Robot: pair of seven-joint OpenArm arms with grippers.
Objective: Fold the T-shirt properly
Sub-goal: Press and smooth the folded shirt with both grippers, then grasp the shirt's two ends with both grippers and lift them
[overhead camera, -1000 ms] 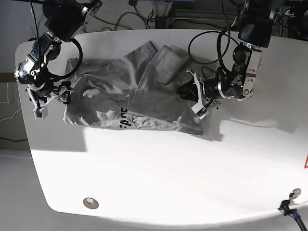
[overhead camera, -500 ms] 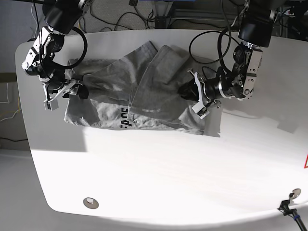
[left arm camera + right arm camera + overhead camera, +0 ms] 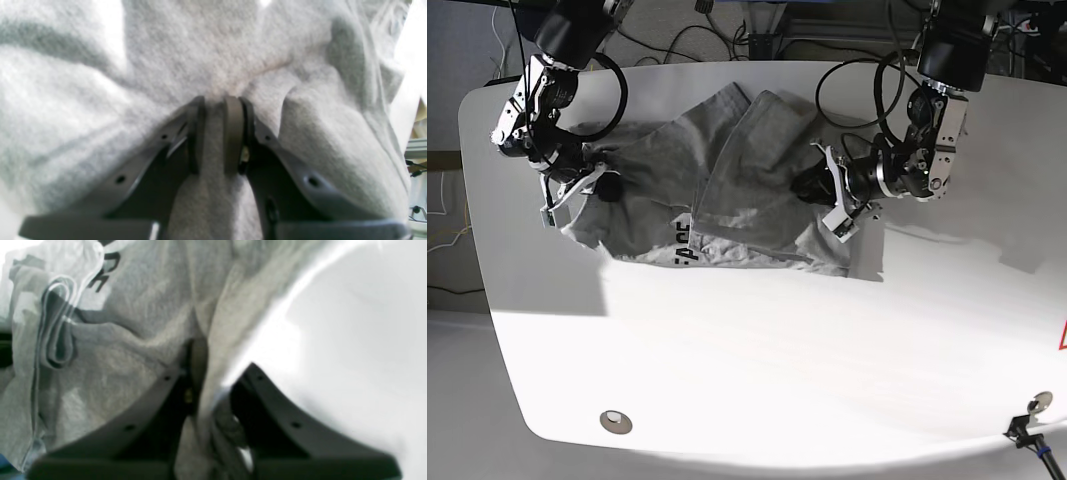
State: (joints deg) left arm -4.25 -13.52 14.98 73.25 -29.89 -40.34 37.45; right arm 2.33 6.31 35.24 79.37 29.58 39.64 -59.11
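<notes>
The robot's right gripper should release the T-shirt's edge on the cloth (image 3: 767, 208) between the black lettering and the left gripper.
The grey T-shirt (image 3: 737, 180) lies crumpled on the white table (image 3: 757, 350), with black lettering (image 3: 684, 240) showing near its front edge. My left gripper (image 3: 827, 195) is at the shirt's right side. In the left wrist view it (image 3: 215, 110) is shut on a fold of the T-shirt (image 3: 213, 50). My right gripper (image 3: 590, 188) is at the shirt's left edge. In the right wrist view it (image 3: 220, 370) pinches the T-shirt's (image 3: 133, 340) edge, with lettering (image 3: 106, 270) beyond it.
Cables (image 3: 727, 40) lie behind the table's far edge. A round disc (image 3: 615, 421) sits in the table near the front left. A small black stand (image 3: 1027, 428) is at the front right corner. Bare table (image 3: 350, 323) lies left of the right gripper.
My right gripper has moved right, onto the shirt's left edge, and is now closing on it. My left gripper has stayed almost still, holding the shirt's right side.
</notes>
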